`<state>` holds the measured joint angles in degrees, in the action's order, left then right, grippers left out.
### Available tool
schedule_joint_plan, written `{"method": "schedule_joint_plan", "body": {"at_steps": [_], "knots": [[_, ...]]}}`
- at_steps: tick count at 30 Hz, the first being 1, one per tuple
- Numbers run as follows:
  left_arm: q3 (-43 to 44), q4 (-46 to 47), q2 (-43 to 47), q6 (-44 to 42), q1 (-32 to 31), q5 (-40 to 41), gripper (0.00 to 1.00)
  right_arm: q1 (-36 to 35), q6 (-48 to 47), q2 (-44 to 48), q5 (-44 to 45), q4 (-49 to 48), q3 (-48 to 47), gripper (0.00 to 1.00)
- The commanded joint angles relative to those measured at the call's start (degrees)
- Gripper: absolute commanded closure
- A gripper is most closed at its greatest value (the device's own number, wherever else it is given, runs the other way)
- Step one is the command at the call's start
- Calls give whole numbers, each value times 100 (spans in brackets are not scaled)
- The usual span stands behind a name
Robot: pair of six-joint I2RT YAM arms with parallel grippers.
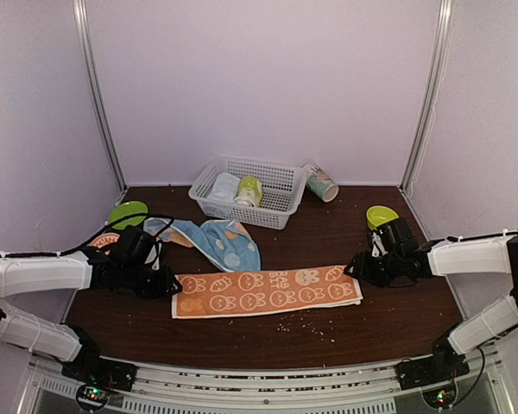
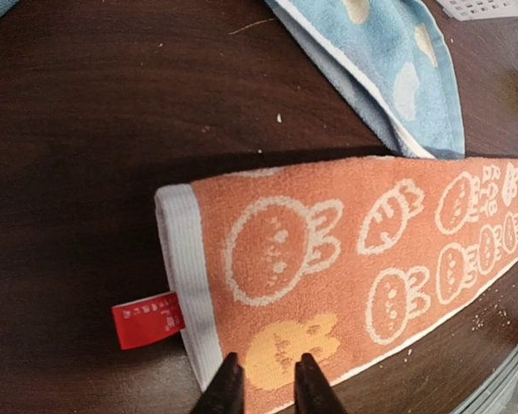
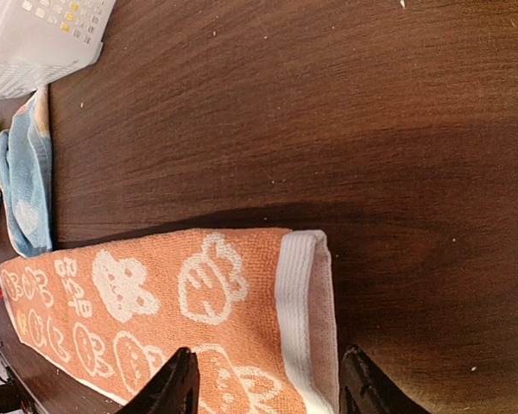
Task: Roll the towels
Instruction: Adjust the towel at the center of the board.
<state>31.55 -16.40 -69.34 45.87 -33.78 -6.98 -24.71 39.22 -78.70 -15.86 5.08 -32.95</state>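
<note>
The near edge of the orange towel slants and reaches closer to my base at the tag end, so next my left gripper pinches the top layer's corner [image 1: 175, 316] and lays it further outward, more evenly.
The peach-orange towel [image 1: 268, 291] with rabbit and carrot prints lies folded in a long flat strip across the table's middle. The light blue spotted towel [image 1: 217, 241] lies crumpled just behind its left part. My left gripper [image 1: 168, 285] hovers over the strip's left end; in the left wrist view [image 2: 266, 379] its jaws stand narrowly apart above a yellow rabbit print on the orange towel [image 2: 345, 250], with nothing held. My right gripper [image 1: 356, 269] is partly open, its jaws straddling the white-edged right end of the orange towel [image 3: 198, 302]. The blue towel also shows in both wrist views [image 2: 388, 69] [image 3: 26, 190].
A white basket [image 1: 281, 211] at the back holds a pale rolled towel [image 1: 224, 185] and a yellow-green rolled towel [image 1: 249, 190]. A paper cup [image 1: 321, 183] lies beside it. Green bowls stand at the left [image 1: 128, 213] and right [image 1: 380, 216]. Crumbs [image 1: 306, 323] lie near the front.
</note>
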Motion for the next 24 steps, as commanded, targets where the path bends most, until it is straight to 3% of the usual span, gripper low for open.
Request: {"method": "schedule_joint_plan", "body": {"at_steps": [1,3,14,24], "knots": [[-47,-154,149,78,37,374,68,36,2,-12,-15,-52,-23,43],[-172,-152,201,139,47,372,63,36,-9,-21,-12,-57,-28,42],[-734,-99,538,476,27,-168,56,36,4,58,12,-39,18,41],[-595,251,145,350,25,-291,74,39,-1,41,-19,-42,15,42]]}}
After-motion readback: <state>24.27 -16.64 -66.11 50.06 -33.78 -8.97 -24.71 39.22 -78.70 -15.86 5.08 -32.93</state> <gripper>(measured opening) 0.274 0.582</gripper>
